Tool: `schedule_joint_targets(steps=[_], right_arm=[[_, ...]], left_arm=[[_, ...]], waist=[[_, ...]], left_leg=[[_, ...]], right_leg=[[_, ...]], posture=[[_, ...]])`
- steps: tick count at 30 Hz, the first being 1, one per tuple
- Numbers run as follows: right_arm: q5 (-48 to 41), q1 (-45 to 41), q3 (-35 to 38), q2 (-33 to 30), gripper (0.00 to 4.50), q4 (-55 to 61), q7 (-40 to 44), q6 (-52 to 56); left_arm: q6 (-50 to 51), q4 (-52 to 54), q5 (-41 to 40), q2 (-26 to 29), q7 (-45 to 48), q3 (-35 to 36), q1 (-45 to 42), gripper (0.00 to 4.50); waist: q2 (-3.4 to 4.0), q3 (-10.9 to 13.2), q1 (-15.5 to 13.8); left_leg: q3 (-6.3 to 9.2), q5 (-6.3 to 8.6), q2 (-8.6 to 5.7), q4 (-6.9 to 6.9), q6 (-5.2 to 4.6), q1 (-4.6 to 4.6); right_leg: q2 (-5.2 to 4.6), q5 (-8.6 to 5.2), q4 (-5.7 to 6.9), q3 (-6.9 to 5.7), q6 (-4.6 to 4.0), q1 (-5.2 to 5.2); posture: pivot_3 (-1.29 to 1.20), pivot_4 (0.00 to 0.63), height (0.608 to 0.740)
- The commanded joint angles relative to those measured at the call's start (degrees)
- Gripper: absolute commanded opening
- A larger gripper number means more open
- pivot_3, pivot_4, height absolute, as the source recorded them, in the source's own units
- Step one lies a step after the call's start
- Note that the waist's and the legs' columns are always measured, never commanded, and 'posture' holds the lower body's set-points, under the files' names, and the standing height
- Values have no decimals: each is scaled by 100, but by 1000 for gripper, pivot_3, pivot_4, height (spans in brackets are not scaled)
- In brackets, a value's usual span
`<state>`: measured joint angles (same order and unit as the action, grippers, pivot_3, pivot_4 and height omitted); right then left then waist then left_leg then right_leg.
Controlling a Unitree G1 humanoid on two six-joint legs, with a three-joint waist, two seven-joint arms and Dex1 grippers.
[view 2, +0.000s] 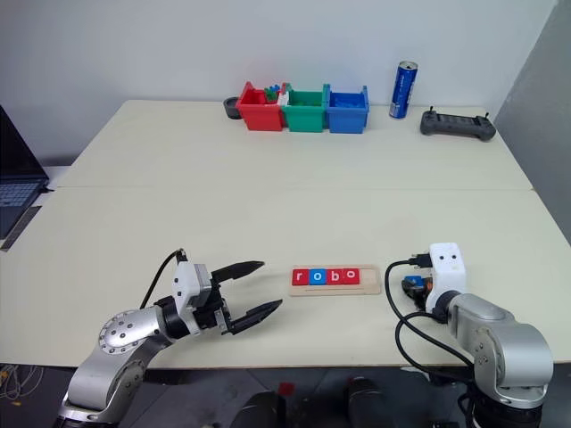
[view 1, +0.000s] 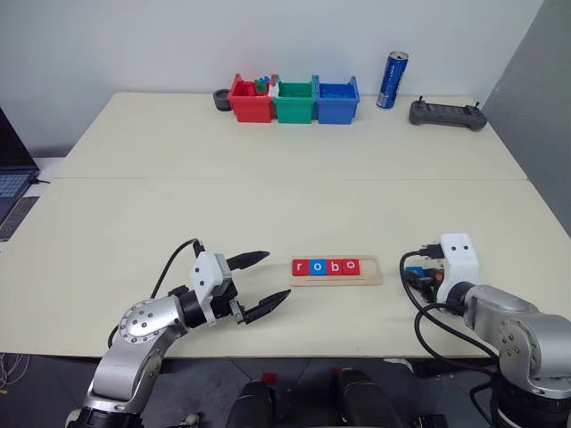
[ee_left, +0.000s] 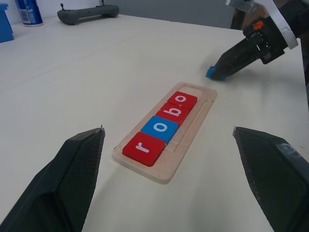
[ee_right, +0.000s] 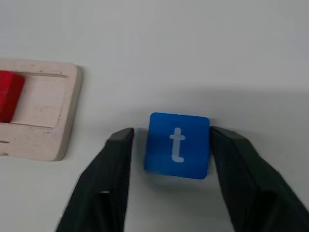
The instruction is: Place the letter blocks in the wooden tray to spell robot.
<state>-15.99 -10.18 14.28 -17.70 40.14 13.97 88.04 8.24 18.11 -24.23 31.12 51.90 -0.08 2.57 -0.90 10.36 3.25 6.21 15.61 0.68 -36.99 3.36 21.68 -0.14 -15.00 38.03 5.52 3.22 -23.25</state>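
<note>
I will open my right gripper, as one of its fingers sits at the blue t block's side facing the tray, then swing round and grip the block's top and bottom edges (ee_right: 180,116).
The wooden tray (view 1: 371,272) lies near the table's front edge, between my two arms. Its letter blocks read r (ee_left: 143,147), o (ee_left: 163,128), b (ee_left: 174,112), o (ee_left: 182,100), coloured red, blue, red, red; its right end slot is bare. A blue t block (ee_right: 177,145) lies flat on the table just right of the tray. My right gripper (ee_right: 172,132) straddles it, angled down, with a slim gap at one finger (ee_right: 116,159). My left gripper (view 1: 277,275) hovers wide open left of the tray, holding nothing.
Red (view 1: 250,100), green (view 1: 294,100) and blue bins (view 1: 337,100) line the far edge with a blue can (view 1: 392,80) and a dark handheld controller (view 1: 448,114). A laptop (view 1: 11,174) sits off the left side. Bare tabletop spans the middle.
</note>
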Motion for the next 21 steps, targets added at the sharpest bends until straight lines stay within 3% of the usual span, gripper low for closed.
schedule_joint_targets(steps=[1, 3, 6, 10, 14, 17, 19, 21], right_arm=[[14, -114, 81, -42, 3831, -78, -39, 62], [58, -340, 118, -31, 4465, -30, -126, -29], [110, -703, -35, -256, 4465, 0, -176, -319], [-126, -1305, -361, -1001, 4465, -421, 435, -938], [-390, -1458, -908, -2357, 4465, -1525, 2340, -2640], [-98, -1145, -1324, -3422, 4465, -2705, 4495, -5375], [101, -1130, -1546, -3805, 4465, -3596, 5346, -6602], [109, -1301, -1675, -3926, 4465, -4279, 5882, -7132]], left_arm=[[-46, 176, -51, -24, 4, -17, -61, 4500], [-47, 154, -51, -28, 18, -36, -98, 4500], [-51, 112, -50, -25, 40, -62, -160, 4500], [-69, 4, -41, -31, 75, -91, -279, 4500], [-79, -77, -30, -65, 112, -147, -393, 4500], [-104, -146, -14, -92, 167, -208, -471, 4500], [-129, -195, 1, -115, 196, -226, -508, 4500], [-162, -241, 13, -133, 212, -225, -529, 4500]], waist=[[-1, -1, 0], [-1, 0, 0], [5, 4, 3], [7, 5, 7], [4, 7, -4], [1, 11, -28], [-5, 14, -31], [-8, 16, -17]], left_leg=[[0, 0, 0, -1, 0, 0], [-2, 0, -1, -2, 0, 0], [-2, 0, -1, -1, 0, 1], [-4, 0, -1, 0, 0, 2], [-4, 0, -2, 0, -1, 5], [-5, 1, -6, 1, -2, 8], [-6, 2, -7, 0, -3, 9], [-10, 2, -6, 0, -3, 8]], right_leg=[[0, 0, -1, 0, 0, 1], [-1, -1, -1, 1, 2, 1], [-1, -1, 0, 2, 2, -1], [0, 2, -2, 2, -2, -4], [-2, 2, -9, 1, -3, -2], [-7, 5, -18, -1, -8, 0], [-10, 5, -23, -2, -5, 1], [-10, 7, -22, 0, -8, 2]], posture=[[0, 150, 740], [0, 150, 740], [0, 150, 740], [0, 150, 740], [0, 150, 740], [0, 150, 740], [0, 150, 740], [0, 150, 740]])
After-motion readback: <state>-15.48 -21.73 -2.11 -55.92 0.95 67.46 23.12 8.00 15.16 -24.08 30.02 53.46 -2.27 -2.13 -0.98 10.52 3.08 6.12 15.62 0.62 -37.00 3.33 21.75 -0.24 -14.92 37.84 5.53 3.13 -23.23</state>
